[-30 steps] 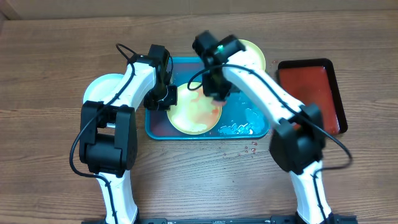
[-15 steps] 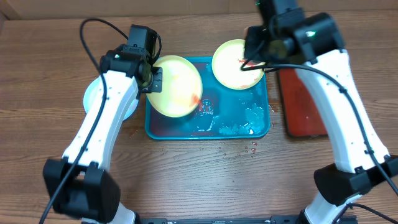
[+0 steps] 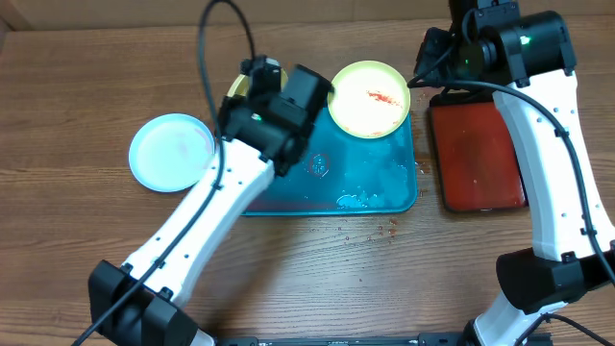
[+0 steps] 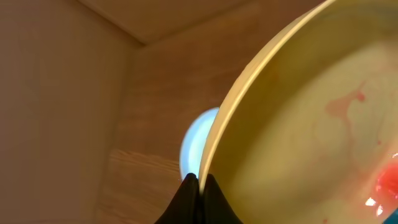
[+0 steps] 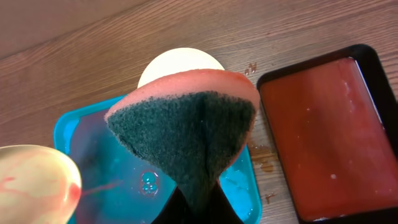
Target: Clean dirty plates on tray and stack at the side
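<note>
My left gripper needs to release the smeared yellow-green plate, now tilted above the turquoise tray, on top of the mint-blue plate (image 3: 174,152) (image 4: 200,144) next to the turquoise tray.
My left gripper (image 4: 199,184) is shut on the rim of a yellow-green rimmed plate (image 4: 311,118) with pink smears and holds it tilted above the turquoise tray (image 3: 384,185). In the overhead view only a sliver of this plate (image 3: 236,86) shows past the arm. A second yellow-green plate (image 3: 368,99) with a red smear lies at the tray's back right corner. The mint-blue plate (image 3: 173,152) lies on the table left of the tray. My right gripper (image 5: 193,204) is shut on a pink and green sponge (image 5: 186,118), high above the tray's right edge.
A red tray with black rim (image 3: 480,154) holding reddish liquid stands right of the turquoise tray. Foam and water pool in the turquoise tray's front right (image 3: 370,197). Small drops lie on the wood in front of it (image 3: 384,231).
My left arm has lifted the yellow-green plate higher and swung over the tray's left half. My right arm has moved right with the sponge, away from the plate in my left gripper toward the red tray.
</note>
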You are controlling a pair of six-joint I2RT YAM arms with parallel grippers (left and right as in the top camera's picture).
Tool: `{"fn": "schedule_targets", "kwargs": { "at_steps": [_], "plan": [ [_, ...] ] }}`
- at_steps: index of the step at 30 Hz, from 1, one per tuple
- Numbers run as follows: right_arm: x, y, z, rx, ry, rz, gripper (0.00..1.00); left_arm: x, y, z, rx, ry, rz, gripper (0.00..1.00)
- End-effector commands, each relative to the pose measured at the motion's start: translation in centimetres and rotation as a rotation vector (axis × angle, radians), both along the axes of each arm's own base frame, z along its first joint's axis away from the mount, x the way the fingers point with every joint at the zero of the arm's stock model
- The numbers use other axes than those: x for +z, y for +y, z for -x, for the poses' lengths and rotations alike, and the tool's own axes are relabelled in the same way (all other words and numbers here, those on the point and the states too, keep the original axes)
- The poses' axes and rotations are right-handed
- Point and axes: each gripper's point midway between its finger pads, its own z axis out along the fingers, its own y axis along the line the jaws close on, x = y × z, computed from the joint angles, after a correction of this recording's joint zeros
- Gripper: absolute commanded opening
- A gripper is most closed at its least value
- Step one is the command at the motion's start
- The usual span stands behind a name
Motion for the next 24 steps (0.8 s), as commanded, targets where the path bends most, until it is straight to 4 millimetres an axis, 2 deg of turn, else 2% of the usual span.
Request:
{"fn": "schedule_targets", "kwargs": {
  "at_steps": [1, 7, 16, 18, 24],
  "plan": [
    [1.6, -0.5, 0.0, -0.014, -0.047, -0.007, 0.04, 4.9, 0.3, 0.8, 0.072, -0.204, -0.15, 0.04],
    [1.6, -0.5, 0.0, -0.014, -0.048, -0.007, 0.04, 8.5, -1.6, 2.2, 0.077, -0.355, -0.295, 0.04],
    [1.6, -0.5, 0.0, -0.013, -0.047, -0.007, 0.04, 8.4, -2.4, 2.3, 0.057, -0.358, -0.283, 0.04],
    [1.7, -0.5, 0.0, -0.013, -0.048, -0.007, 0.04, 7.2, -2.7, 2.0, 0.028, -0.309, -0.233, 0.04],
    [1.5, -0.5, 0.2, -0.01, -0.039, -0.002, 0.04, 0.3, -4.3, 1.5, -0.097, -0.008, 0.07, 0.04]
  ]
}}
